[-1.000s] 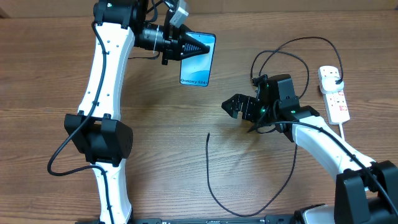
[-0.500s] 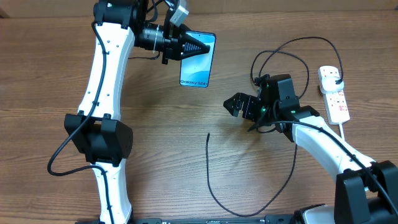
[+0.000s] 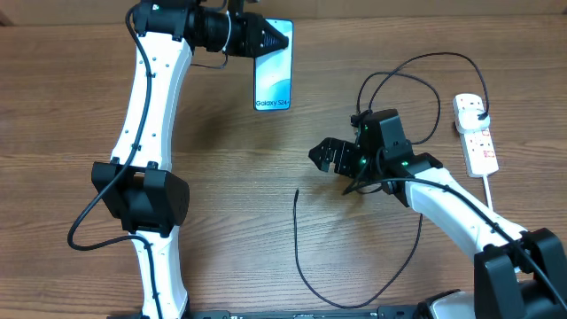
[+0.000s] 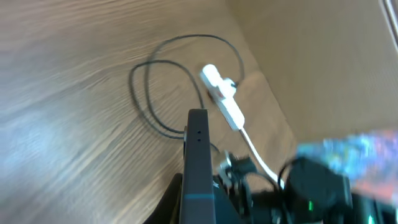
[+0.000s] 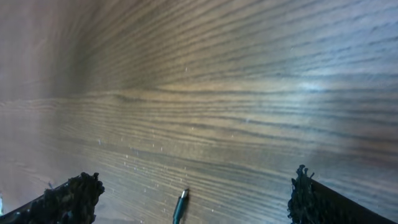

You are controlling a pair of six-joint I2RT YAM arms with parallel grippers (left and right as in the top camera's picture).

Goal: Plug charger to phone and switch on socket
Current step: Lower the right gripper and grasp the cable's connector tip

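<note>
The robot's right gripper should close on the black connector (image 3: 296, 199) (image 5: 178, 210) of the charger cable, just behind its metal tip, so that the metal stays free for the phone.
The phone (image 3: 273, 75), with its cyan screen lit and dark lettering at the near end, is held off the table at the far centre, and my left gripper (image 3: 278, 39) is shut on its far end. In the left wrist view the phone (image 4: 198, 146) shows edge-on between the jaws of the left gripper (image 4: 199, 208). The charger cable's tip (image 3: 296, 192) lies on the table just left of and nearer than my right gripper (image 3: 324, 158), which is open. In the right wrist view the tip (image 5: 181, 202) lies between the wide-apart fingertips (image 5: 78, 193). The white socket (image 3: 478, 135) lies at the far right with a white plug (image 3: 479, 107) in it.
The thin black cable runs from its tip toward the front edge (image 3: 337, 304), curves up past my right arm (image 3: 452, 199) and loops (image 3: 399, 75) behind it to the socket. The socket's white lead (image 3: 490, 190) trails toward the front. The left arm's base (image 3: 142, 199) stands at the left.
My left gripper has carried the phone farther back and a little left, turning it more upright. My right gripper has shifted slightly left toward the cable tip.
</note>
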